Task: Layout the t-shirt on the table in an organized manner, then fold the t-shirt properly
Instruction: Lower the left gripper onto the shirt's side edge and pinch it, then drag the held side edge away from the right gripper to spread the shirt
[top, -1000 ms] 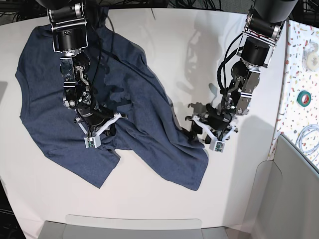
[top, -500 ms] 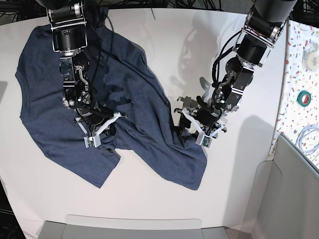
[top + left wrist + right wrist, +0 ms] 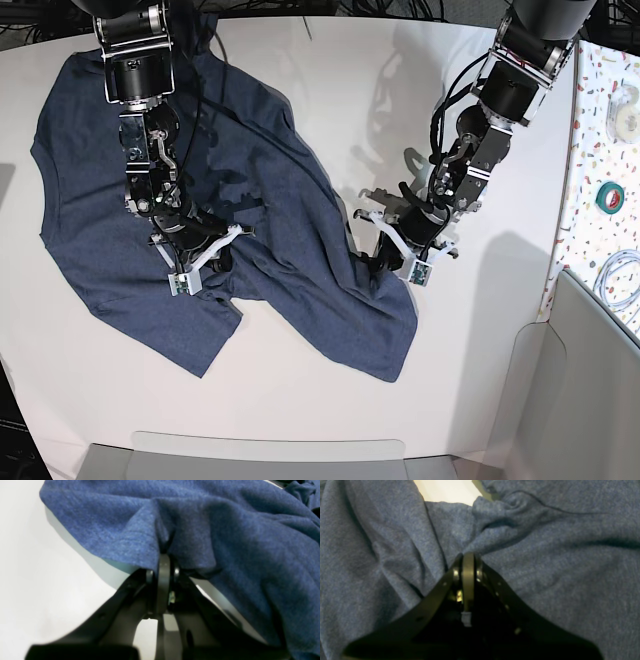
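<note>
The t-shirt's hem, now raised off the table, will be let go by my left gripper in the air above the bare white table (image 3: 433, 221) beside the shirt, toward the green tape roll.
The dark navy t-shirt (image 3: 260, 190) lies crumpled on the white table (image 3: 330, 90), spread from the far left corner toward the middle. My left gripper (image 3: 377, 268) is at the shirt's right hem. In the left wrist view this gripper (image 3: 163, 556) is shut on a pinched fold of the t-shirt (image 3: 225, 530), with the hem raised off the table (image 3: 37, 580). My right gripper (image 3: 213, 263) rests in the middle of the shirt. In the right wrist view it (image 3: 468, 555) is shut on a bunched wrinkle of the t-shirt (image 3: 545, 567). No lettering shows.
A speckled surface (image 3: 600, 130) runs along the right with a green tape roll (image 3: 611, 196), a white roll (image 3: 625, 100) and a coiled cable (image 3: 618, 280). A grey panel (image 3: 590, 400) stands at the lower right. A grey strip (image 3: 270, 455) lines the near edge.
The left arm moved left onto the shirt's right hem and its gripper went from open to shut on the cloth. The right arm stayed where it was.
</note>
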Available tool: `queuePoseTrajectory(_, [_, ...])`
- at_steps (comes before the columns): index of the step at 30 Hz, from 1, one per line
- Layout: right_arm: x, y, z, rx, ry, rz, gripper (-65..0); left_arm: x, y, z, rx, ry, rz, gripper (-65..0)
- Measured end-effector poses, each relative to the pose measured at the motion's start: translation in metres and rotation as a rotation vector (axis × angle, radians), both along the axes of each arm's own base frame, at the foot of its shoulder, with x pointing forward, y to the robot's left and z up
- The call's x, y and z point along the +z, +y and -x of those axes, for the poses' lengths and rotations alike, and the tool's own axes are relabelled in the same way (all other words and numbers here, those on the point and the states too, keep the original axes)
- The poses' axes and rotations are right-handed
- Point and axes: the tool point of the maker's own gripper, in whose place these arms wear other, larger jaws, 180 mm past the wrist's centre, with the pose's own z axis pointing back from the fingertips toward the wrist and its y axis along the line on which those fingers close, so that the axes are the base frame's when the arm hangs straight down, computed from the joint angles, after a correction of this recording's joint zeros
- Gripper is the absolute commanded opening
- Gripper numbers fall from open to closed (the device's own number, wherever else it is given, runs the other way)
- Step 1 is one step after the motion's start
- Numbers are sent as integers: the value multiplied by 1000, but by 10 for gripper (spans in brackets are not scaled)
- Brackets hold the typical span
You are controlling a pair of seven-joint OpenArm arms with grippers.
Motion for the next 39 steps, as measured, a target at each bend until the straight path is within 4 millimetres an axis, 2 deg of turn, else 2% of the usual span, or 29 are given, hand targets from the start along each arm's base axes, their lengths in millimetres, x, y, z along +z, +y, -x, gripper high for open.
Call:
queuePoseTrajectory(3, [0,0,0,3,0,0,-650,5,9,8,-17,-17,-23,-650])
queuePoseTrajectory(6, [0,0,0,3,0,0,-650,11,14,24,-55,-19,-48,-650])
queuePoseTrajectory(10, [0,0,0,3,0,1,-650,35,22,36,-123,-38,-114,-650])
queuePoseTrajectory(14, [0,-1,1,3,1,2,-650,44,32,49,-183,37,-225,-650])
queuePoseTrajectory(20, [-1,-2,1,8,2,2,-650,46,48,75,-262,212,-419,-650])
queuePoseTrajectory(26, [-1,-6,2,14,3,2,-650,65,73,75,-258,340,-598,-650])
queuePoseTrajectory(32, [-2,-7,5,15,-2,2,-650,85,87,63,-224,384,-682,-650])
queuePoseTrajectory(37, [-3,-7,5,15,-1,2,-650,89,101,67,-205,459,-747,-650])
queuePoseTrajectory(39, [-3,-7,5,14,-5,1,-650,91,101,64,-202,446,-746,-650])
